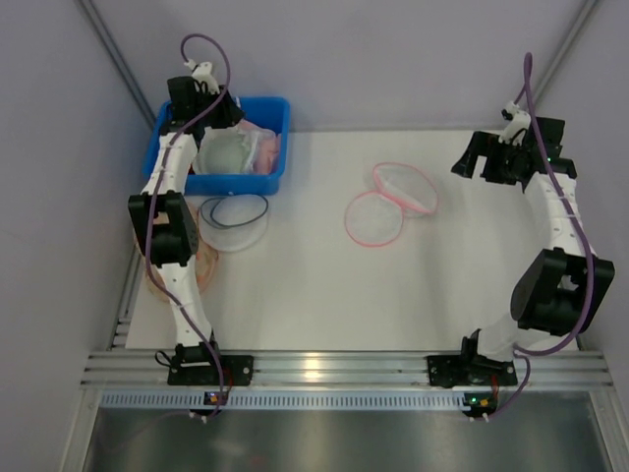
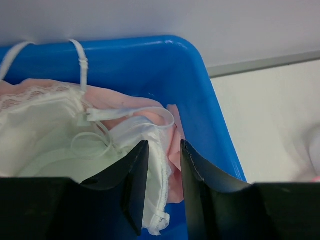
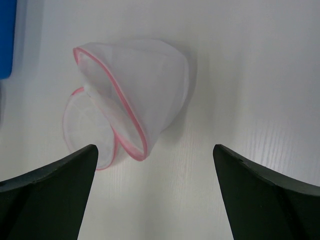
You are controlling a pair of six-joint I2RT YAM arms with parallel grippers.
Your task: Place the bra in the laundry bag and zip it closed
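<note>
My left gripper should take the bra by its pink fold [image 2: 175, 129] near the side of the bin, clear of the lace, as the white garment's lace edge lies right beside that fold.
A pale pink cloth garment [image 2: 125, 102] lies in a blue bin [image 2: 200, 90] at the table's back left, tangled with a white lace-edged garment [image 2: 45, 135]. My left gripper [image 2: 164, 145] hovers above the bin. Its jaws are drawn close on a fold of the bra's pink edge, with the white lace pinched in alongside. The laundry bag [image 1: 388, 202] rests mid-table, two white mesh discs with pink rims, one flap standing up and open [image 3: 135, 95]. My right gripper [image 3: 155, 150] hovers to the bag's right, open and holding nothing.
A dark-rimmed white mesh disc [image 1: 236, 216] lies just in front of the bin [image 1: 221, 182]. A beige patterned pouch [image 1: 201, 265] sits under the left arm near the table's left edge. Grey walls close in on both sides.
</note>
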